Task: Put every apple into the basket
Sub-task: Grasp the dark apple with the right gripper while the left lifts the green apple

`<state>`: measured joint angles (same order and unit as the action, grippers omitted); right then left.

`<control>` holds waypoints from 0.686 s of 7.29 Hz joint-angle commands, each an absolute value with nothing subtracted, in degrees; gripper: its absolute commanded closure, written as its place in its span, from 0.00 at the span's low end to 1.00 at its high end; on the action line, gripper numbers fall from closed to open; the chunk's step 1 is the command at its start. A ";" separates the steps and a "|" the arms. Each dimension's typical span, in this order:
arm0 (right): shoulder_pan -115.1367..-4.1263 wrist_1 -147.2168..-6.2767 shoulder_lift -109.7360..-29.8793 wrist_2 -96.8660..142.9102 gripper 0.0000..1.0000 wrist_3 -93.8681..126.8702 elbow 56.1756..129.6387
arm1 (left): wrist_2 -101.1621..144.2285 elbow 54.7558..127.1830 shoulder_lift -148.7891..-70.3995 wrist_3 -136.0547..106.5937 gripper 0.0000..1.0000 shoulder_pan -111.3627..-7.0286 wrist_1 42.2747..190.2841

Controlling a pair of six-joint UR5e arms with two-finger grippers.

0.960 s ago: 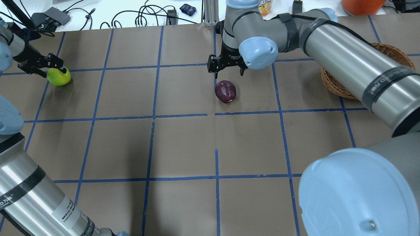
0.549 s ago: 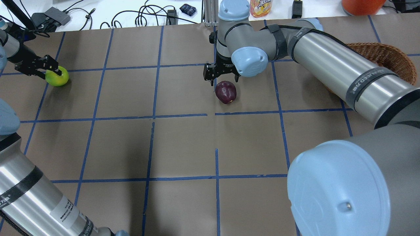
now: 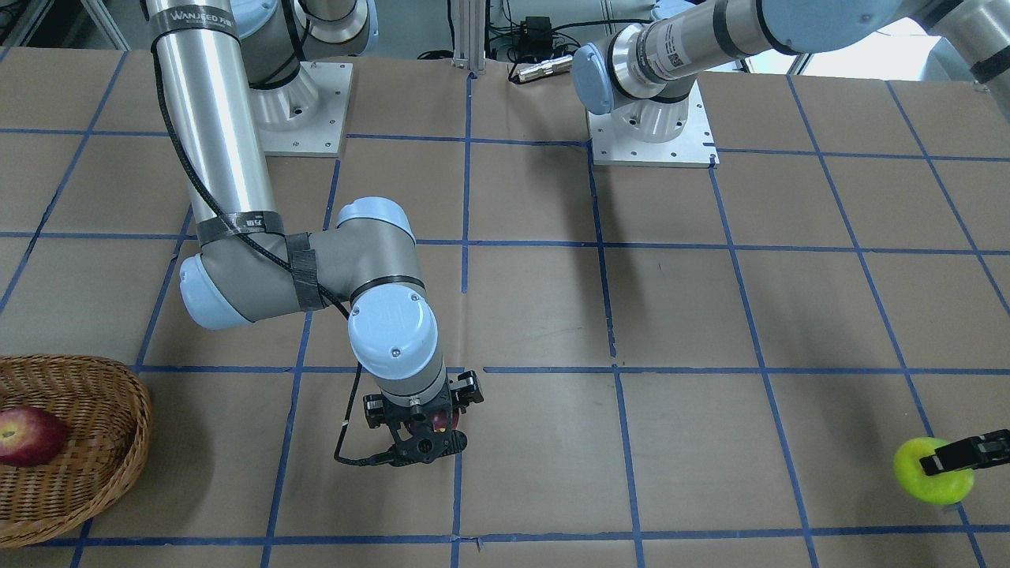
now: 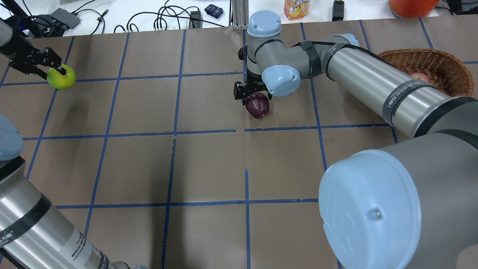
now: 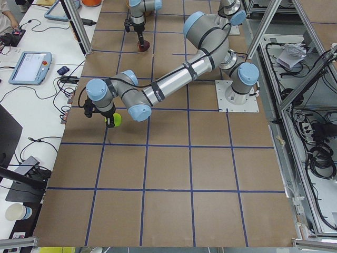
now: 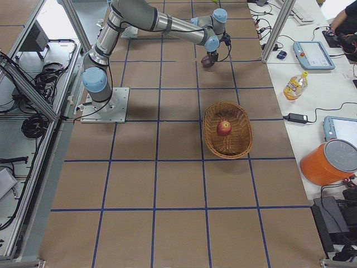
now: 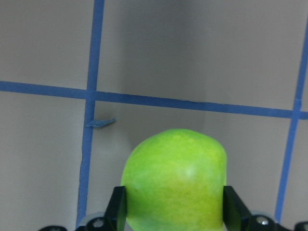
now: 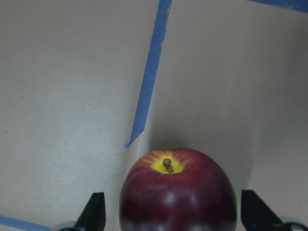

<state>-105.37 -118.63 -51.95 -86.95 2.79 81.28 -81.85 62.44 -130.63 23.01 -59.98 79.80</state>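
Note:
Next, my left gripper releases the yellow-green apple on the patch of table (image 3: 436, 401) under my right gripper.
My left gripper (image 4: 56, 73) is shut on the yellow-green apple (image 4: 63, 78) and holds it well above the table at the far left; the left wrist view shows the apple (image 7: 175, 178) pinched between both fingers. My right gripper (image 4: 255, 98) is open and straddles the dark maroon apple (image 4: 257, 106), which rests on the table; the right wrist view shows the apple (image 8: 178, 192) with gaps to both fingers. The red apple (image 6: 223, 128) lies inside the wicker basket (image 6: 212, 146) at the right; the overhead view also shows the basket (image 4: 450, 63).
Blue tape lines grid the brown table. Beyond the far edge are cables, a juice bottle (image 4: 297, 7) and an orange container (image 4: 410, 6). My right arm's forearm (image 4: 373, 86) stretches between the basket and the maroon apple.
My right gripper has come down over the maroon apple, its fingers now on either side of it. My left gripper has moved up and farther away with the green apple.

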 commanded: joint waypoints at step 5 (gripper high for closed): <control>-98.13 -115.45 -60.60 -90.00 1.00 2.37 81.65 | -77.70 78.38 -119.63 -2.51 1.00 -78.45 81.57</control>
